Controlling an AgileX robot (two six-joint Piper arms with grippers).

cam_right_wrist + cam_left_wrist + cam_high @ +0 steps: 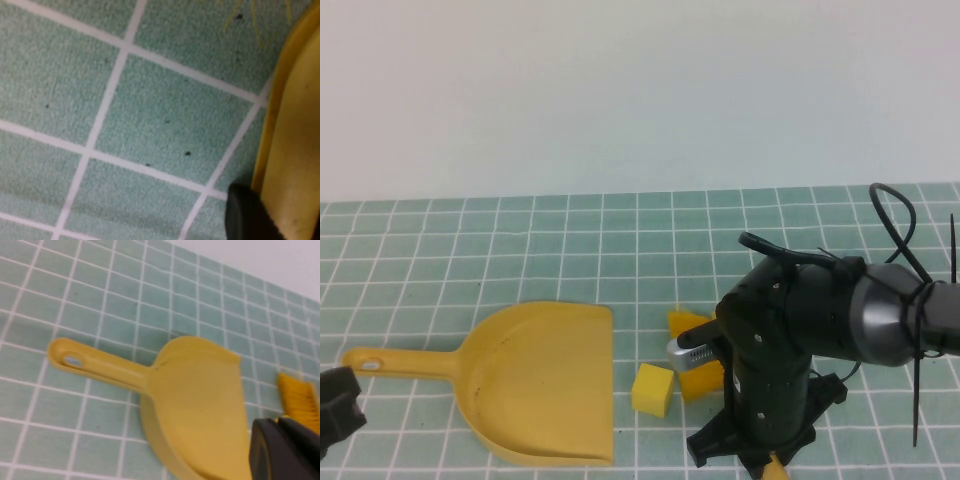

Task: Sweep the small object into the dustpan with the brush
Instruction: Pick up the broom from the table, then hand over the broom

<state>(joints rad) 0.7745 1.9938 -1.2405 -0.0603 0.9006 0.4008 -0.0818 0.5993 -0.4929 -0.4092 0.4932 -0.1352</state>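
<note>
The robot's right gripper will let go of the yellow brush high above the table (502, 264), passing it to the left gripper.
A yellow dustpan (540, 380) lies flat at the near left, its handle pointing left and its mouth facing right; it also shows in the left wrist view (200, 390). A small yellow cube (653, 390) sits just right of the mouth. My right gripper (760, 450) hangs over the yellow brush (700, 383), right of the cube, and is shut on the brush handle (295, 150); one black fingertip (247, 215) shows beside the handle. My left gripper (335, 408) sits at the near left edge, below the dustpan handle, shut and empty. The brush bristles (297, 397) show past the dustpan.
The table is covered with a green cloth with a white grid (520, 250). A white wall stands behind it. Black cables (910, 250) loop off the right arm at the right edge.
</note>
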